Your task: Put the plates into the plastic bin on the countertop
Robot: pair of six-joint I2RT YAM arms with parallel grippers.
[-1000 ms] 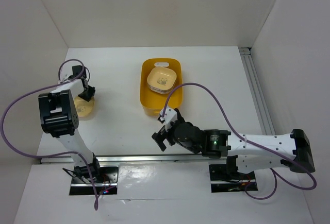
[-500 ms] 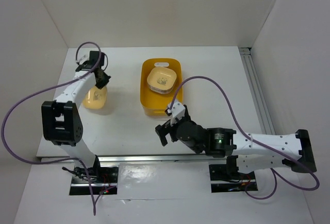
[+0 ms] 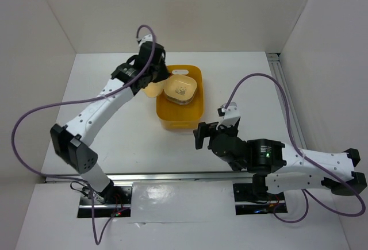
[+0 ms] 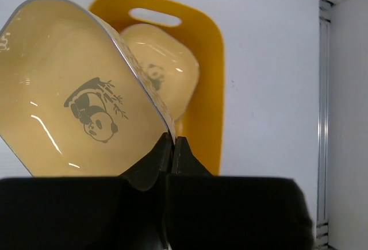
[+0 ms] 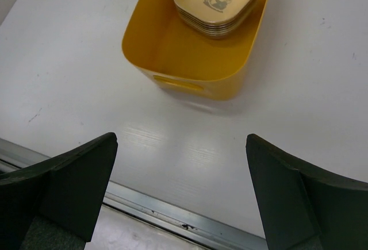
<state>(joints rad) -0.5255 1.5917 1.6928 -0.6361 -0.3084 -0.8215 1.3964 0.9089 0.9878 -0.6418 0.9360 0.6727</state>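
Next, my left gripper puts down the cream-yellow plate, now tilted over the bin's rim, on top of the stack of plates (image 3: 181,89) (image 4: 156,69) in the yellow-orange plastic bin and lets go.
My left gripper (image 3: 154,81) is shut on the rim of a cream-yellow plate (image 3: 152,91) with a panda print and holds it tilted in the air over the left rim of the yellow-orange plastic bin (image 3: 172,119). In the left wrist view the gripper (image 4: 172,141) pinches the held plate (image 4: 80,106) by its edge, with the bin (image 4: 210,89) behind it. A stack of plates (image 3: 180,90) lies in the far half of the bin; it also shows in the right wrist view (image 5: 217,0). My right gripper (image 3: 213,125) is open and empty, just right of the bin's near end.
The white countertop (image 3: 115,129) is enclosed by white walls. A metal rail (image 3: 284,95) runs along the right side and another (image 5: 172,215) along the near edge. The bin's near half (image 5: 190,49) holds nothing.
My left arm has lifted the plate off the counter at the left and carried it right to the bin's left rim. My right arm has drawn back to the right, away from the bin's near end.
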